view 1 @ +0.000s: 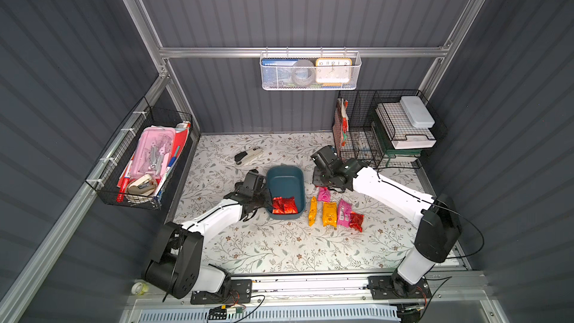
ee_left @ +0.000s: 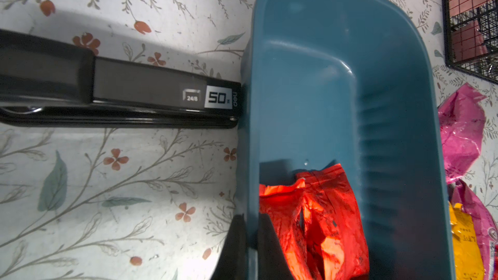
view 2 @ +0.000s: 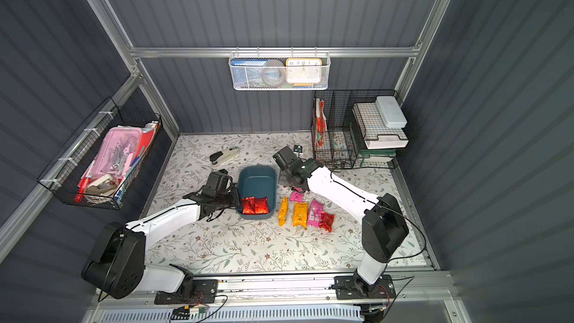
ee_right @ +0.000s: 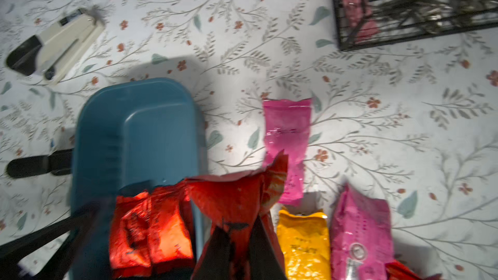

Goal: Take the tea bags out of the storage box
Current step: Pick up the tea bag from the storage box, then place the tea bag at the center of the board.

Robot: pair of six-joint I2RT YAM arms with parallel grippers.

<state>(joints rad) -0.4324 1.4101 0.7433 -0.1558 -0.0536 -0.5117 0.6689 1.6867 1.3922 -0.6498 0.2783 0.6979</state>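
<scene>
The robot's right gripper will release the red tea bag beside the back pink tea bag (view 1: 336,196) (ee_right: 323,172), just behind the yellow one.
The dark teal storage box (view 1: 284,178) (view 2: 257,181) sits mid-table. Two red tea bags (view 1: 284,206) (ee_left: 318,216) lie at its near end. My left gripper (ee_left: 252,220) (view 1: 267,203) is shut on the box's left wall, one finger inside and one outside. My right gripper (ee_right: 238,235) is shut on another red tea bag (ee_right: 237,197), held above the table just right of the box. In both top views that gripper (view 1: 324,183) and its bag are hidden under the wrist. On the table right of the box lie pink (view 1: 324,194), orange-yellow (view 1: 312,211), yellow (view 1: 330,214), pink (view 1: 344,212) and red (view 1: 356,221) tea bags.
A beige stapler (view 1: 248,155) (ee_right: 54,47) lies behind the box. A black stapler (ee_left: 121,95) butts against the box's left side. Black wire baskets (view 1: 379,132) stand at the back right, another (view 1: 139,163) hangs on the left wall, and a white mesh basket (view 1: 310,71) hangs on the back rail.
</scene>
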